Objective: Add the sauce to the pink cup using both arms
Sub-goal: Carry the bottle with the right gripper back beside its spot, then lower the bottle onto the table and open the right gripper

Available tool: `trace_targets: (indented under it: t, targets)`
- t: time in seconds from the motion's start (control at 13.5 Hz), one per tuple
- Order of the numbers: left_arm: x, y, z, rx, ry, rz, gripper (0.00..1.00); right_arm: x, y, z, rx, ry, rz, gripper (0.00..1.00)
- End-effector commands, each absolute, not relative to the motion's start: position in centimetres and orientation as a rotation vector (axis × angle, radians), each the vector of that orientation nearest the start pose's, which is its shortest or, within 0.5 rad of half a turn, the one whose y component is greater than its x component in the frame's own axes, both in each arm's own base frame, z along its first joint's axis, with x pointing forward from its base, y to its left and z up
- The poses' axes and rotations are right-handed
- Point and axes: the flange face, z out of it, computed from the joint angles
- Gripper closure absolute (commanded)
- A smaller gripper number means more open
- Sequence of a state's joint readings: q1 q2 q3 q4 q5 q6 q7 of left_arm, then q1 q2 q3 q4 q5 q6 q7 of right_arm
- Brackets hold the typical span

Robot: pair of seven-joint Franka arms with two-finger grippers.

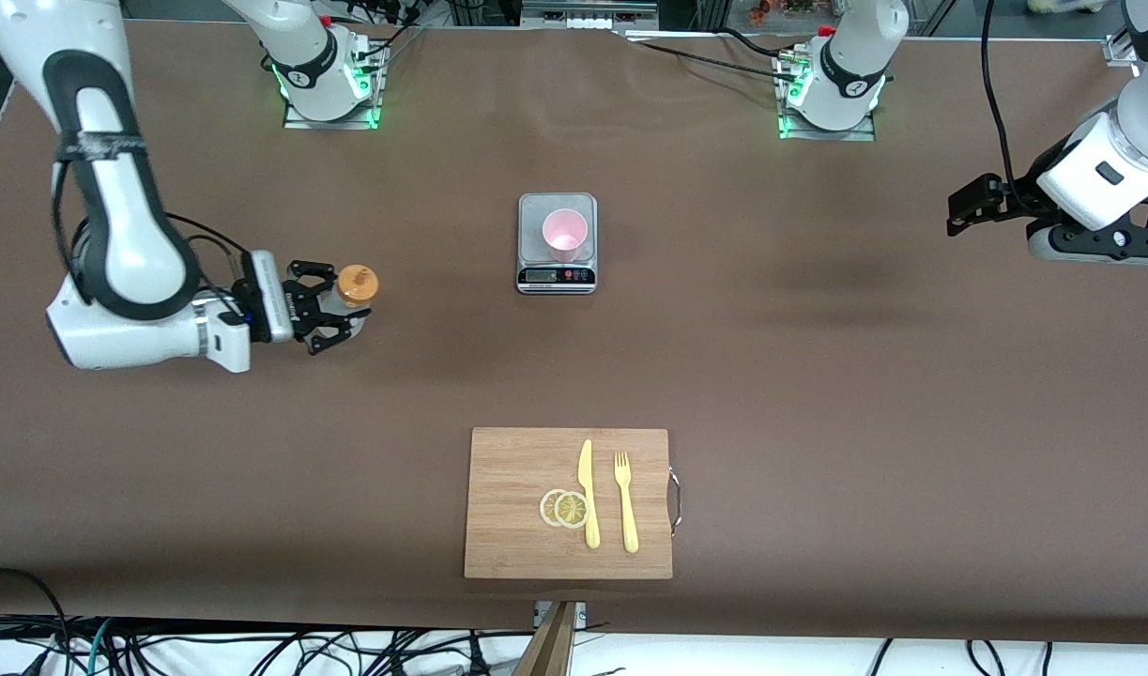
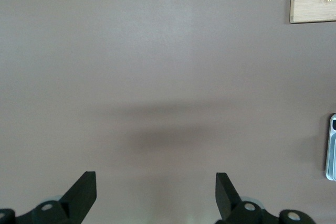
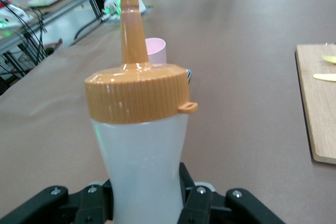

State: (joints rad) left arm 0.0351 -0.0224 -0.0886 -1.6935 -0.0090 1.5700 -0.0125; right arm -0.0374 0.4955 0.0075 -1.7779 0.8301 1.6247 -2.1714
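Note:
I will use my right gripper to set the sauce bottle down on the bare table (image 1: pixel 289 314), just beneath the base of the black fingers.
The sauce bottle (image 1: pixel 356 286), whitish with an orange nozzle cap, is held upright above the right arm's end of the table. My right gripper (image 1: pixel 341 307) is shut on its body; in the right wrist view (image 3: pixel 144 184) the fingers (image 3: pixel 197 195) press both sides of the bottle (image 3: pixel 142 129). The pink cup (image 1: pixel 565 235) stands upright on a small scale (image 1: pixel 557 275) at the table's middle, and also shows past the bottle's nozzle in the right wrist view (image 3: pixel 156 51). My left gripper (image 1: pixel 968 211) is open and empty over bare table at the left arm's end (image 2: pixel 156 182).
A wooden cutting board (image 1: pixel 508 507) lies nearer to the front camera than the scale, with a yellow knife (image 1: pixel 589 498), a yellow fork (image 1: pixel 624 502) and lemon slices (image 1: pixel 564 508) on it. The board's corner (image 2: pixel 315 6) and the scale's edge (image 2: pixel 332 148) show in the left wrist view.

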Motion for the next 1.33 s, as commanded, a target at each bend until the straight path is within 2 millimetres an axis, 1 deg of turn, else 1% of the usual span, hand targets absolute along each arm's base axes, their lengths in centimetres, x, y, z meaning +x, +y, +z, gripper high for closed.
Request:
trace_targets:
  t: [0.0, 0.07, 0.22, 0.37, 0.44, 0.52, 0.66, 0.81, 1.03, 1.25]
  targets:
    - [53.9, -3.0, 58.2, -3.118, 0.065, 0.157, 0.0, 59.1, 1.7, 25.6, -1.242, -1.603, -0.657, 1.0]
    - [53.9, -3.0, 58.2, -3.118, 0.065, 0.157, 0.0, 58.6, 0.0, 24.2, -1.205, -1.546, -0.707, 1.0]
    - [53.9, -3.0, 58.2, -3.118, 0.063, 0.157, 0.0, 57.5, -3.4, 22.0, -1.152, -1.495, -0.779, 1.0]
    - [53.9, -3.0, 58.2, -3.118, 0.063, 0.157, 0.0, 56.3, -6.0, 19.4, -1.123, -1.428, -0.818, 1.0]
    - [53.9, -3.0, 58.2, -3.118, 0.065, 0.157, 0.0, 55.8, -7.1, 18.6, -1.119, -1.409, -0.838, 1.0]
    - [53.9, -3.0, 58.2, -3.118, 0.063, 0.157, 0.0, 55.4, -7.8, 17.8, -1.11, -1.396, -0.854, 1.0]
    - [53.9, -3.0, 58.2, -3.118, 0.063, 0.157, 0.0, 54.4, -9.1, 15.6, -1.111, -1.356, -0.876, 1.0]
    - [53.9, -3.0, 58.2, -3.118, 0.063, 0.157, 0.0, 53.9, -9.8, 14.6, -1.103, -1.369, -0.891, 1.0]
    - [53.9, -3.0, 58.2, -3.118, 0.063, 0.157, 0.0, 52.8, -12.2, 12.9, -1.15, -1.347, -0.883, 1.0]
    - [53.9, -3.0, 58.2, -3.118, 0.063, 0.157, 0.0, 52.4, -12.8, 11.4, -1.166, -1.351, -0.889, 1.0]
